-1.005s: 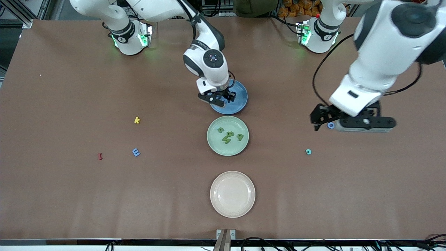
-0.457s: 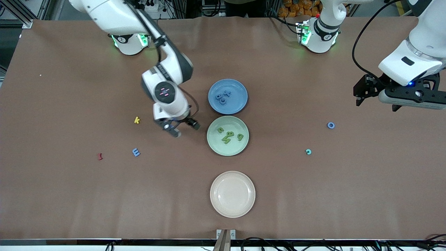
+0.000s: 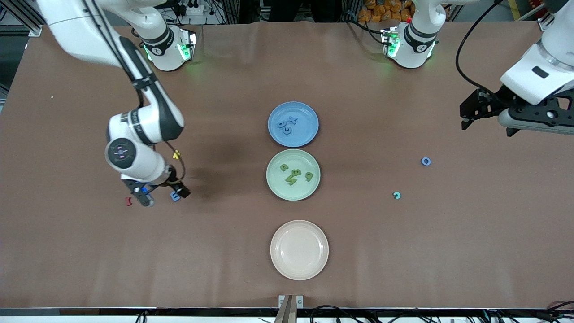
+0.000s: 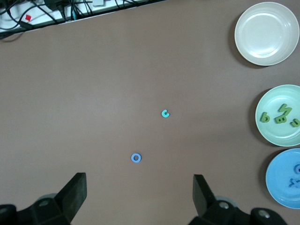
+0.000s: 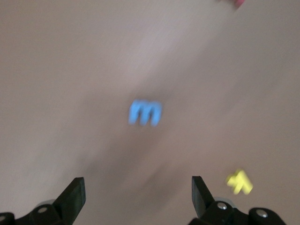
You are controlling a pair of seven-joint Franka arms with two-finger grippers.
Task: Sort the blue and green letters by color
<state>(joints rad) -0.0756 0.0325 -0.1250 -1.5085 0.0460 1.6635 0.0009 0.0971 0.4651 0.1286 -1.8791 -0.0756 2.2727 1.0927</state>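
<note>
Next, my right gripper closes on the outer legs point(image 3: 176, 199) point(image 5: 133, 116) of the blue letter m, the one lying near the yellow k.
A blue letter m point(image 3: 174, 196) lies on the table toward the right arm's end, also seen in the right wrist view point(image 5: 145, 113). My right gripper point(image 3: 164, 197) hangs open over it, one finger each side, holding nothing point(image 5: 138, 185). The blue plate point(image 3: 306, 131) holds three blue letters point(image 3: 286, 125). The green plate point(image 3: 279, 183) holds several green letters point(image 3: 293, 175). A blue letter O point(image 3: 426, 161) lies toward the left arm's end point(image 4: 136, 158). My left gripper point(image 3: 467, 115) is open and empty, up over the table near that end point(image 4: 139, 187).
A yellow k point(image 3: 176, 154) and a dark red letter point(image 3: 128, 201) lie close to the right gripper. A teal c point(image 3: 397, 195) lies nearer the front camera than the O. An empty cream plate point(image 3: 299, 249) sits nearest the front camera.
The right gripper opened over the blue plate, then swung toward the right arm's end, over the blue m. The left gripper drew away from the blue O, which stays on the table.
</note>
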